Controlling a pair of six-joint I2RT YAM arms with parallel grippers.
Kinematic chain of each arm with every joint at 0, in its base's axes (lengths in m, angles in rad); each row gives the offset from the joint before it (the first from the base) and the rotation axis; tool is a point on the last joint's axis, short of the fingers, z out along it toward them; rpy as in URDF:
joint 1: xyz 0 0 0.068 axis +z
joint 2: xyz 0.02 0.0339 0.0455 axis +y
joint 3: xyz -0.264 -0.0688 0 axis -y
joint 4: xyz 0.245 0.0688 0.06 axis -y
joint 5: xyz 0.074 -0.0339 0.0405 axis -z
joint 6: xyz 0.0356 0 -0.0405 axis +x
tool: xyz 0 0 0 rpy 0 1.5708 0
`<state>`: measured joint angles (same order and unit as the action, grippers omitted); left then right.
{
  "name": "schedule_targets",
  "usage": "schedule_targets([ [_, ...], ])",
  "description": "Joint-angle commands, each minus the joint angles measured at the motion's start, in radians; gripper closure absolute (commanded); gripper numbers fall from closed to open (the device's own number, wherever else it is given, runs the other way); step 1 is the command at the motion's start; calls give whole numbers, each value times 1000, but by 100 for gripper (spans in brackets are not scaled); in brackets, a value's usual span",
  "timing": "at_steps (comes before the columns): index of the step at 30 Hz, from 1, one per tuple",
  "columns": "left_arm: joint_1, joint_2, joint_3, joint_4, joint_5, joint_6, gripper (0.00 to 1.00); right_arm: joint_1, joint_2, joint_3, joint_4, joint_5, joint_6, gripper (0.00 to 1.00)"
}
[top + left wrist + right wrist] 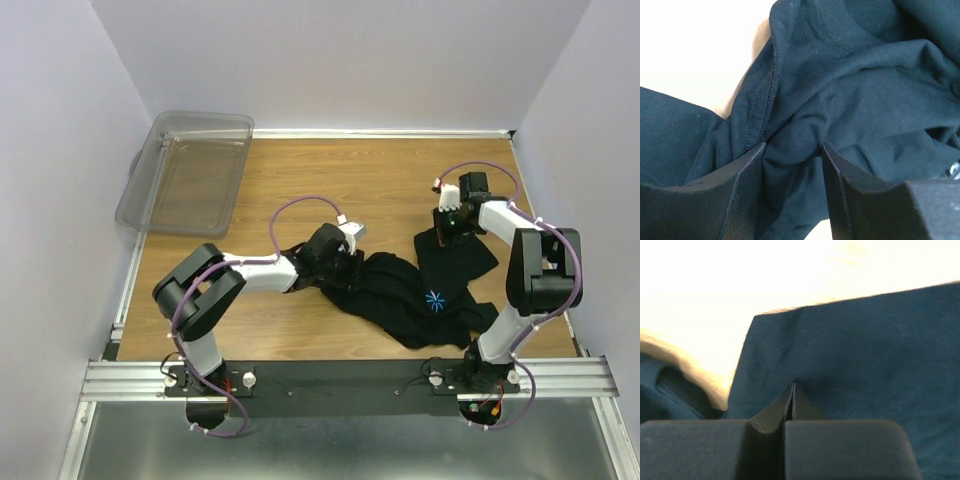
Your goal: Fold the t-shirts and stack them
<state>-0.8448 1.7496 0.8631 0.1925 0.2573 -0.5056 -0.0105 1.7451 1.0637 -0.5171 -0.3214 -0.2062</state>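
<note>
The fingers of the robot's left gripper stand apart around loose cloth (810, 122) of the black t-shirt and have no firm hold on it, so the right gripper should next pinch the t-shirt near a corner and lift it.
A black t-shirt (400, 295) lies crumpled on the wooden table (330, 175) between the arms, its light-blue starburst logo (435, 299) facing up. My left gripper (345, 262) is at the shirt's left end. In the left wrist view a thick bunch of cloth (790, 155) fills the gap between its fingers (747, 190), so the left gripper (794, 147) is shut on it. My right gripper (447, 232) is at the shirt's far right part. Its jaws (792, 386) are pressed together, tips pinching a pucker of the flat cloth (865, 355).
A clear plastic bin (190, 170) stands at the far left corner, partly over the table's edge. White walls close in the table on three sides. The arms' mounting rail (340, 375) runs along the near edge.
</note>
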Motion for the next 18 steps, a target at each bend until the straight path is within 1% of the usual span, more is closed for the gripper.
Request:
schedule_targets([
  [1, -5, -113, -76, 56, -58, -59, 43, -2, -47, 54, -1, -40, -7, 99],
  [4, -4, -179, -140, 58, -87, -80, 43, -2, -140, 163, -24, -99, 10, 99],
  [5, 1, -197, -174, 59, -104, -86, 43, -2, -159, 264, -29, -137, 16, 100],
  [6, 4, -217, -194, 61, -111, -94, 43, -2, -180, 315, -37, -155, 27, 100],
  [7, 9, -261, -212, 65, -119, -115, 43, -2, -211, 411, -46, -172, 56, 99],
  [9, 21, -314, -272, 71, -141, -137, 43, -2, -236, 484, -52, -205, 88, 100],
  [10, 24, -365, -292, 81, -145, -157, 43, -2, -242, 514, -72, -223, 114, 99],
  [11, 30, -390, -326, 84, -144, -168, 43, 1, -230, 551, -98, -270, 117, 90],
  [12, 30, -412, -340, 88, -142, -175, 42, 9, -213, 562, -171, -284, 116, 78],
  [13, 30, -455, -361, 99, -133, -189, 39, 44, -169, 561, -210, -274, 84, 50],
  [14, 30, -475, -372, 110, -128, -195, 36, 72, -151, 546, -237, -245, 58, 40],
  [15, 30, -496, -381, 120, -125, -203, 35, 99, -139, 469, -254, -199, 33, 33],
  [16, 29, -536, -389, 130, -128, -211, 33, 128, -134, 426, -250, -150, 15, 30],
  [17, 30, -558, -394, 131, -135, -212, 29, 177, -125, 374, -239, -55, -10, 27],
  [18, 30, -599, -395, 128, -142, -212, 26, 217, -125, 292, -200, -4, -15, 26],
])
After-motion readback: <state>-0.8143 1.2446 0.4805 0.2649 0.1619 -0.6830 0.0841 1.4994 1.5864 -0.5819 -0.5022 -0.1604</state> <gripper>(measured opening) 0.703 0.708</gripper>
